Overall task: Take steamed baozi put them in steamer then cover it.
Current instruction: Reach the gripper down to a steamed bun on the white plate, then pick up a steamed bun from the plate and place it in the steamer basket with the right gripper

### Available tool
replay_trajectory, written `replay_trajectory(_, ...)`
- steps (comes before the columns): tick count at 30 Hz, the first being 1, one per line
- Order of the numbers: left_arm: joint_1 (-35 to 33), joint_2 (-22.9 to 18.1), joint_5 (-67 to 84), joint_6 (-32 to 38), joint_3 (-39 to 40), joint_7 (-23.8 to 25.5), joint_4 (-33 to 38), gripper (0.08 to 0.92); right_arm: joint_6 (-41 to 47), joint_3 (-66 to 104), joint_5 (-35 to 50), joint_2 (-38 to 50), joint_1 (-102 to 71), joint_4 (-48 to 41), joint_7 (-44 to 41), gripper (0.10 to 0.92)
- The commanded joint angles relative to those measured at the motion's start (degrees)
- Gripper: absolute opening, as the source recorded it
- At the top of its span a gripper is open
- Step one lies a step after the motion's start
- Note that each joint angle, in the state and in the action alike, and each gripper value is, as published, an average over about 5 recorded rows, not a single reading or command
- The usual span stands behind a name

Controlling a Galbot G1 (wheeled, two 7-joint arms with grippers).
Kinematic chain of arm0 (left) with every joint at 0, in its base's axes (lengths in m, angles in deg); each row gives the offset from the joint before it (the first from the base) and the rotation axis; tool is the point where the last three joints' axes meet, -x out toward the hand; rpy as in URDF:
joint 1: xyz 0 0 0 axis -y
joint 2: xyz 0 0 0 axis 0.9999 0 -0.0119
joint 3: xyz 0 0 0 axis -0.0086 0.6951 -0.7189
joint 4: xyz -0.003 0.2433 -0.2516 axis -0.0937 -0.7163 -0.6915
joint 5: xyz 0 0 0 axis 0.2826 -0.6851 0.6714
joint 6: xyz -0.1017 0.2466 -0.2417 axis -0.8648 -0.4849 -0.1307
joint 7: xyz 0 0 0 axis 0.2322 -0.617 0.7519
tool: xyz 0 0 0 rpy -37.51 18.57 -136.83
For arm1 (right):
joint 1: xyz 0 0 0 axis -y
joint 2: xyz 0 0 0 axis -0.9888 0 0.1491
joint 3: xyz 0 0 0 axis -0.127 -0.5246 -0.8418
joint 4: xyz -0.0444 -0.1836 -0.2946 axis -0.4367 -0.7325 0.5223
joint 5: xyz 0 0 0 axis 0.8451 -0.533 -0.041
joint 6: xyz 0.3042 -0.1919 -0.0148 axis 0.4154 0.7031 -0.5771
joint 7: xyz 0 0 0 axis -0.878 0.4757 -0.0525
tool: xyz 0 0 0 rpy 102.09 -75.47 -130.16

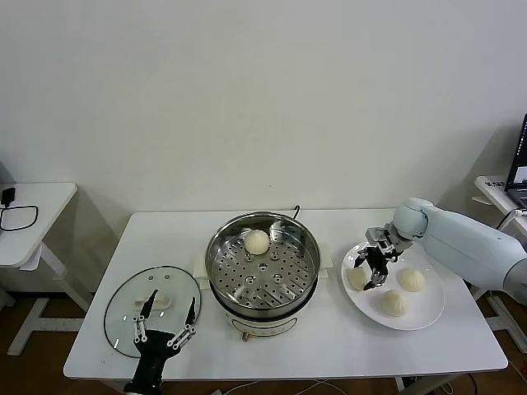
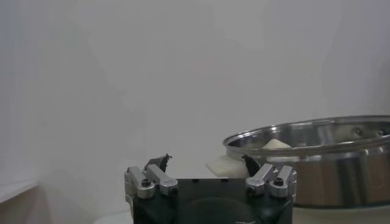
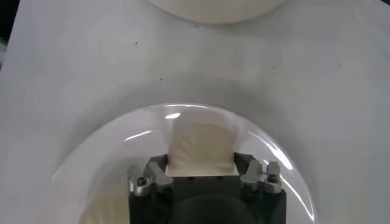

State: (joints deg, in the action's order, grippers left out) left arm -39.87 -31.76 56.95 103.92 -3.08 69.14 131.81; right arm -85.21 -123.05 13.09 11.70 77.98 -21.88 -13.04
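Note:
My right gripper is going to release its baozi, now squeezed low over the plate, on the steamer's tray (image 1: 234,271), next to the steamer's rim that faces the glass cover.
The steamer (image 1: 262,271) stands mid-table with one baozi (image 1: 256,241) on its perforated tray. A white plate (image 1: 424,317) at the right holds three more baozi. My right gripper (image 1: 376,265) is low over the plate, its fingers closed against the sides of the nearest baozi (image 1: 357,278). The right wrist view shows that baozi (image 3: 201,146) squeezed between the jaws of the gripper (image 3: 201,165). My left gripper (image 1: 167,322) is open and empty well above the glass cover (image 1: 152,309), which lies flat at the front left. The left wrist view shows this gripper (image 2: 206,163) and the steamer (image 2: 329,164).
Two other baozi (image 1: 411,279) (image 1: 394,302) sit on the plate close to my right gripper. A power cord (image 1: 295,211) runs behind the steamer. A side table (image 1: 33,214) with a black cable stands left; a laptop (image 1: 519,164) is at far right.

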Motion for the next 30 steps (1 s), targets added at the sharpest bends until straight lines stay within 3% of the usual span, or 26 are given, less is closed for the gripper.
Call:
replay_trajectory(1, 0.1, 0.1, 0.1, 0.0, -0.1, 0.0, 0.1, 0.823, 0.1, 1.1, 0.0, 2.0, 3.2, 3.2, -1.4, 0.68)
replay_trajectory(8, 0.3, 0.7, 0.2, -0.1, -0.3, -0.1, 0.6, 0.823, 1.0, -7.3, 6.9, 3.2, 19.4, 9.2, -7.5, 0.678)
replay_trajectory(17, 0.4, 1.2, 0.2, -0.1, 0.6, -0.2, 0.9, 0.823, 7.3, -19.2, 23.4, -8.4, 39.7, 18.9, -10.8, 0.685)
replay_trajectory(30, 1.3, 1.6, 0.4, -0.3, 1.0, -0.4, 0.8, 0.823, 16.9, -24.5, 32.9, -27.0, 40.1, 24.1, -1.9, 0.679)
